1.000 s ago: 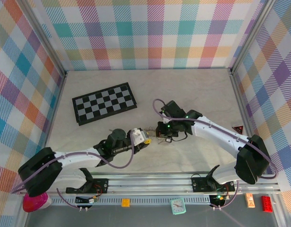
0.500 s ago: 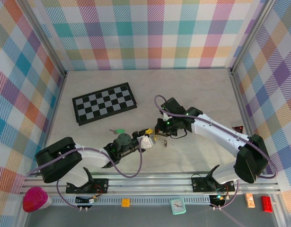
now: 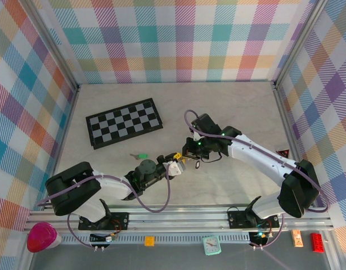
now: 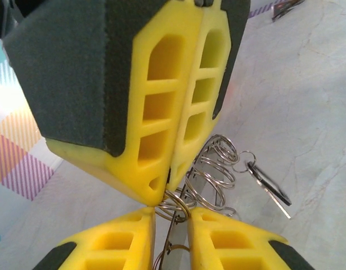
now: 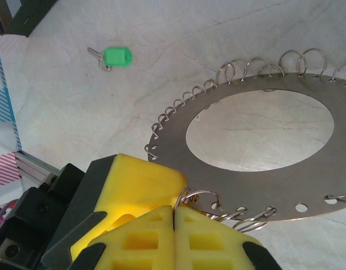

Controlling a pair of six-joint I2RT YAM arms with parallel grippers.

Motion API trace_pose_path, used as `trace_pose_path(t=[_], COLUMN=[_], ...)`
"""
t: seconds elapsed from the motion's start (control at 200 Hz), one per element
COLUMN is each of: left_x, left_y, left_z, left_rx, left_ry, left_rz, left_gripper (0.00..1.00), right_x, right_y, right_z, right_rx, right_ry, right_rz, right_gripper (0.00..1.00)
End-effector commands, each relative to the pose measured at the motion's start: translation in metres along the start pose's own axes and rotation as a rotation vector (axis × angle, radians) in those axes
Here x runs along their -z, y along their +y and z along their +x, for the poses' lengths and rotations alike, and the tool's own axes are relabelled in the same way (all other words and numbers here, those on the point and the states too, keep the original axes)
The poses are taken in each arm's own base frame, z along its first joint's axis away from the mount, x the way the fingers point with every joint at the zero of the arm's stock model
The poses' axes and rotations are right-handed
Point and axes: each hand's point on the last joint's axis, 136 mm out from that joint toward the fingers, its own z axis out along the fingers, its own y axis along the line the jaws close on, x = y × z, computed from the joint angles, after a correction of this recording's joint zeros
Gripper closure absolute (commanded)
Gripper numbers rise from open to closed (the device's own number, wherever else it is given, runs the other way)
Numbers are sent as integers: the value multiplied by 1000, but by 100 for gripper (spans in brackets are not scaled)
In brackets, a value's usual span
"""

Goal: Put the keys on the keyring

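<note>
My right gripper needs to open and take the keyring [image 5: 202, 194] deeper in its fingers before my left gripper lets go, as only its fingertips are on the wire loop.
The keyring [image 5: 178, 132], a flat grey metal ring edged with wire loops, hangs above the table between both grippers. My right gripper [image 5: 175, 209] is shut, pinching one wire loop at the ring's near edge. In the left wrist view my left gripper [image 4: 171, 216] comes up from below, its fingers narrowly apart around a loop [image 4: 174, 203] right under the right gripper [image 4: 168, 185]. The black-headed key [image 4: 271, 191] dangles from a small ring on the keyring. The green-headed key [image 3: 142, 156] lies loose on the table, left of both grippers.
A black-and-white chessboard [image 3: 123, 122] lies at the back left of the table. A small red triangular object [image 3: 283, 153] sits by the right wall. Checked walls close in three sides, and a metal rail [image 3: 178, 216] runs along the front.
My left arm has swung forward and right until its gripper meets the right one at the keyring, uncovering the green key. Its jaws have narrowed onto a loop. The right gripper barely moved.
</note>
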Motion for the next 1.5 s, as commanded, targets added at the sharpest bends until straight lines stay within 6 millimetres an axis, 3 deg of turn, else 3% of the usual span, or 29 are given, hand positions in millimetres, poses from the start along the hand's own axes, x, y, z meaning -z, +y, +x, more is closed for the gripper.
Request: trace_pose_path(t=[0.0,0.11,0.405,0.5,0.72,0.94,1.13,1.255,1.38,1.495], left_x=[2,2,1,2,3,4,6,8,10,7], left_y=[23,28,24,23,11,1,-9,-12,-15,-16], left_z=[-18,-20,-23,-21,-15,-10,-9,-7,-7,-7], left_rx=[-4,-10,-20,-20,11,89,153,189,211,212], left_ry=[-72,-84,-88,-87,-83,-90,-81,-42,-13,-13], left_rz=[-132,-184,-178,-171,-120,-62,47,123,175,183], left_gripper=[79,81,100,100,100,100,100,100,100,100], right_x=[-2,-5,-8,-7,2,27,44,46,40,31], right_y=[9,9,9,7,2,-8,-18,-26,-12,4], right_z=[5,5,4,3,-1,-8,-11,-9,-2,0], right_rx=[-24,-37,-50,-49,-17,66,207,253,256,239], right_ry=[45,53,50,45,8,-89,-164,-177,-123,-95], right_rz=[-34,-39,-46,-44,-27,13,57,90,10,-64], right_gripper=[100,100,100,100,70,51,51,59,66,66])
